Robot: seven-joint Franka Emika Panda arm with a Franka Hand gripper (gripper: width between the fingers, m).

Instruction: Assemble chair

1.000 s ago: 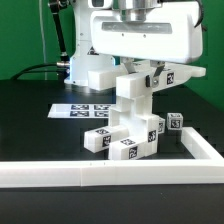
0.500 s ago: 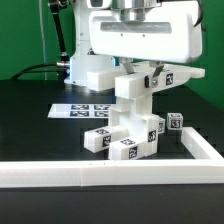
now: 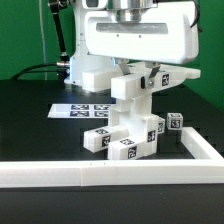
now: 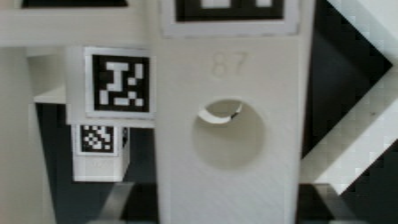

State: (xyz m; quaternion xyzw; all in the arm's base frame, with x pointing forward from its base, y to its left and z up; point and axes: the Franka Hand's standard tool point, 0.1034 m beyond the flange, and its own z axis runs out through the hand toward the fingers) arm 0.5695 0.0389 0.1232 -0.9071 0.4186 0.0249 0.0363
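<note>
The robot's gripper should set the partly joined chair down on the table point(image 3: 134, 119) between the marker board and the small white cube.
In the exterior view my gripper point(image 3: 133, 76) hangs over the middle of the table, shut on a level white blocky chair piece point(image 3: 127, 91). This piece lies on top of the partly joined chair point(image 3: 126, 138), a stack of white tagged blocks. In the wrist view the held piece point(image 4: 228, 150) fills the middle and shows a round hole point(image 4: 222, 114) and a tag point(image 4: 228, 8) on its end. The gripper point(image 4: 222, 216) has dark fingers point(image 4: 118, 205) on either side of it. More tagged white chair parts point(image 4: 119, 80) lie beyond.
A small tagged white cube point(image 3: 176, 122) sits at the exterior view's right of the chair. The marker board point(image 3: 80, 110) lies behind at the left. A long white border frame point(image 3: 100, 173) runs along the front and up the right side point(image 3: 203, 148).
The gripper and the held piece have shifted slightly toward the exterior view's left. The jaws keep the same width.
</note>
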